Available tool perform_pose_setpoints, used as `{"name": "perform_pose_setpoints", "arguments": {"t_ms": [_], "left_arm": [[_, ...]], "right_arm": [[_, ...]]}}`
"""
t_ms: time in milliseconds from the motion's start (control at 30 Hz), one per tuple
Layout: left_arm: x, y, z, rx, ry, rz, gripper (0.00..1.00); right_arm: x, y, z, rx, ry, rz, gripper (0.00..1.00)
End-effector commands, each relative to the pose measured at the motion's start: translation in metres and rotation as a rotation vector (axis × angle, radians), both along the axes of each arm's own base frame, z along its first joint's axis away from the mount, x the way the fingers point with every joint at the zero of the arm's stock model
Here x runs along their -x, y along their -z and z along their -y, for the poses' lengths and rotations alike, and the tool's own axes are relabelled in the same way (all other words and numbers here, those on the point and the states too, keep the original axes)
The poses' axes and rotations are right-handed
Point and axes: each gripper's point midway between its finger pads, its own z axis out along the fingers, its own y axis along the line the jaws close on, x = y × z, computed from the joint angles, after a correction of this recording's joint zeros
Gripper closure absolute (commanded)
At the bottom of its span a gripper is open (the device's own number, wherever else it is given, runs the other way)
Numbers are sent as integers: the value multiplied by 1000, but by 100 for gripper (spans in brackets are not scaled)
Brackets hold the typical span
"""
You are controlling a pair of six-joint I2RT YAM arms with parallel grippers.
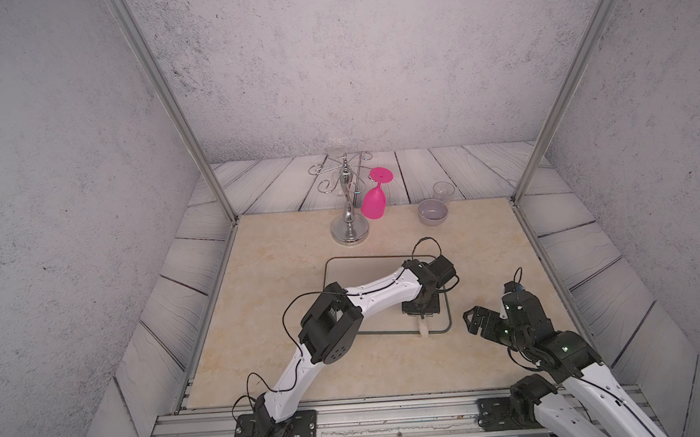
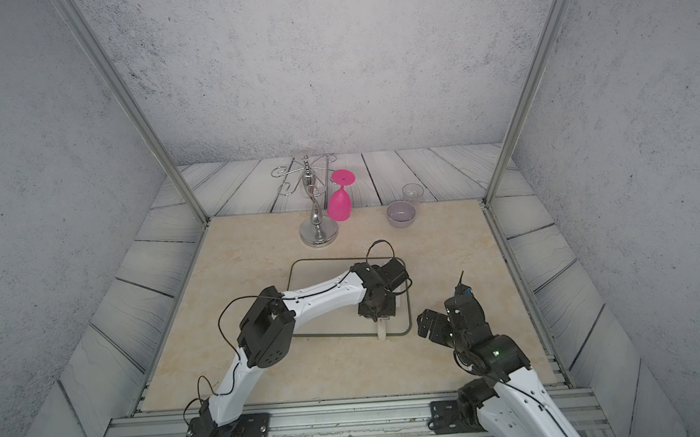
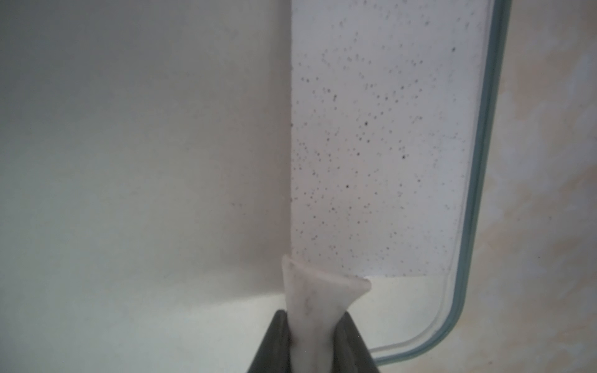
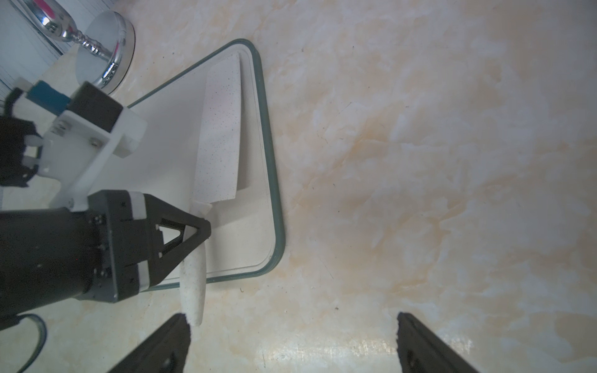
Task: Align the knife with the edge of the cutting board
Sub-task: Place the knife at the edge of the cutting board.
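Next, the left gripper releases the knife on the cutting board, with its blade snug along the rim nearest my right gripper (image 1: 432,291) (image 3: 398,158).
The beige cutting board (image 1: 368,270) (image 2: 322,276) lies mid-table, its dark rim (image 3: 484,129) showing in the wrist views. The knife's speckled whitish blade (image 3: 371,145) (image 4: 219,135) is held a little above the board, close along the right-hand rim. Its cream handle (image 1: 423,329) (image 2: 382,333) (image 4: 193,284) sticks out over the board's near edge. My left gripper (image 1: 420,311) (image 2: 377,314) (image 3: 311,342) (image 4: 197,232) points down and is shut on the handle just behind the blade. To the right of the board, my right gripper (image 1: 477,320) (image 2: 427,325) (image 4: 290,323) hangs open and empty above the table.
A chrome glass rack (image 1: 349,223) stands behind the board with a pink glass (image 1: 374,199) hanging upside down from it. A grey bowl (image 1: 433,211) and a clear cup (image 1: 443,191) sit at the back right. Metal frame posts stand at the rear corners.
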Motion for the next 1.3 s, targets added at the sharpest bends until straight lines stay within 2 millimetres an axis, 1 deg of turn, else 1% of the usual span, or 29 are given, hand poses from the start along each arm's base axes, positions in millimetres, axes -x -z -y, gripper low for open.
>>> {"name": "perform_pose_setpoints", "arguments": {"t_ms": [0, 133, 267, 533, 733, 900, 1000, 1067, 1100, 1167, 1200, 1267], "left_arm": [[-2, -3, 5, 1, -7, 4, 100], [-6, 0, 10, 1, -8, 9, 100], [-6, 7, 10, -15, -12, -5, 100], [-4, 10, 8, -21, -28, -14, 100], [-3, 11, 14, 4, -32, -27, 100], [-2, 10, 18, 21, -31, -33, 93], [-2, 10, 18, 19, -29, -32, 92], [-2, 10, 18, 20, -29, -35, 89], [-1, 11, 18, 19, -28, -35, 87], [-1, 11, 18, 21, -26, -37, 77], [-1, 11, 19, 22, -24, -37, 74], [-2, 9, 19, 22, -19, -31, 71]], "right_arm": [[0, -7, 4, 19, 8, 15, 1], [0, -6, 4, 20, 8, 12, 1], [0, -6, 4, 20, 8, 12, 1], [0, -6, 5, 21, 10, 12, 1], [0, -5, 5, 22, 9, 12, 1], [0, -6, 5, 22, 8, 14, 1], [0, -5, 5, 23, 7, 13, 1], [0, -5, 5, 22, 8, 11, 1], [0, -5, 5, 22, 8, 13, 1], [0, -5, 5, 23, 9, 12, 1], [0, -5, 5, 22, 8, 12, 1], [0, -5, 5, 24, 8, 12, 1]]}}
